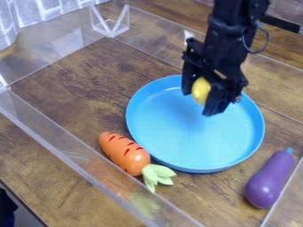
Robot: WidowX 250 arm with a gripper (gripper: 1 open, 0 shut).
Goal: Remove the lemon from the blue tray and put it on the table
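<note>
The robot's gripper needs to let go of the yellow lemon, now lifted above the blue tray's back part, on the bare table (92, 69) between the orange carrot and the clear back side.
The yellow lemon (203, 90) hangs between the black fingers of my gripper (205, 93), which is shut on it. It is lifted clear above the back part of the round blue tray (178, 133). The arm comes down from the top right and hides part of the lemon. The tray rests on the dark brown wood-grain table (71, 97), and nothing lies in the part of the tray that shows.
An orange carrot (126, 153) with green leaves lies just left of the tray's front rim. A purple eggplant (271, 178) lies at the right. Clear acrylic walls (83, 151) run along the front left and the back of the table.
</note>
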